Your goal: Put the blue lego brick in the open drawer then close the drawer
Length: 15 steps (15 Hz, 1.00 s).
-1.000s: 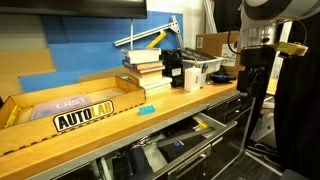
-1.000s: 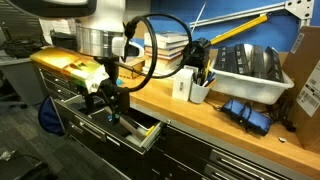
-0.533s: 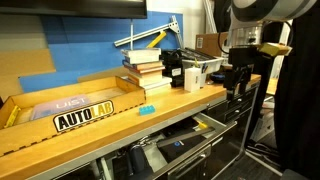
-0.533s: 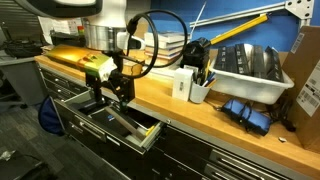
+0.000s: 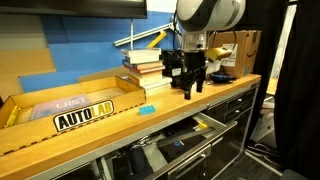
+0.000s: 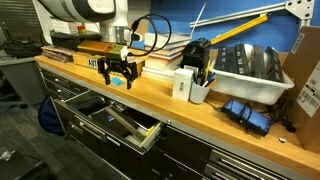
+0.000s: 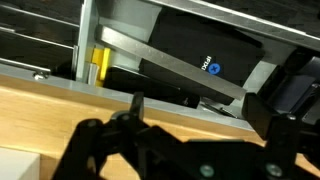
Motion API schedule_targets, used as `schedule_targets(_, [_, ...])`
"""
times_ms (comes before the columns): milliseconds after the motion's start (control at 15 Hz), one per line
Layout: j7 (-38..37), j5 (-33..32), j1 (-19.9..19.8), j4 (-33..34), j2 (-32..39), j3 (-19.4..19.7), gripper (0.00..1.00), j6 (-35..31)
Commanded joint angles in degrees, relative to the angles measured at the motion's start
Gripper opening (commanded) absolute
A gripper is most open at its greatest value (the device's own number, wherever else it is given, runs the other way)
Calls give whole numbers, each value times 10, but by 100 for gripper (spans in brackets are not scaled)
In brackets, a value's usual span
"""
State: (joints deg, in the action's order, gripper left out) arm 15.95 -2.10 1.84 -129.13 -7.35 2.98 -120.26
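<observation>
The blue lego brick near the AUTOLAB sign is next for my gripper, which should go there and close on the brick's long sides [image 5: 147, 110].
The blue lego brick [image 5: 148, 108] is a tiny cyan block on the wooden countertop, near the AUTOLAB sign. My gripper [image 5: 193, 86] hangs just above the countertop, to the right of the brick and apart from it; it also shows in an exterior view [image 6: 118, 78]. It is open and empty, and in the wrist view [image 7: 197, 110] the two fingers are spread over the counter's front edge. The black drawer [image 5: 207, 126] stands pulled out below the counter, with tools inside, and also shows in an exterior view [image 6: 148, 134]. I cannot make out the brick in the wrist view.
The black, white and yellow AUTOLAB sign [image 5: 85, 117] is fixed flat on the front side of a wooden tray. A stack of books [image 5: 143, 68] and a black device [image 6: 198, 60] stand at the back. A white cup [image 6: 199, 92], a white bin [image 6: 245, 68] and a blue device [image 6: 246, 113] lie further along.
The arm has swung level to over the countertop, closer to the brick. The gripper stays open. The brick and drawer have not moved.
</observation>
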Motion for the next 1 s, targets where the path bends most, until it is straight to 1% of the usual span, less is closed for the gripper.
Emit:
schedule_targets(0, [-39, -3, 6, 88, 90, -27, 100, -8])
schedule_targets(267, [-149, -7, 16, 138, 146, -50, 100, -18])
schedule_targets(533, [-218, -20, 39, 170, 183, -66, 100, -18])
schedule_targets(600, [-242, -31, 45, 176, 188, -66, 100, -18])
schedule_targets(800, [-278, -35, 58, 190, 205, -70, 100, -22])
schedule_targets(933, [-312, -50, 69, 199, 216, -68, 100, -35])
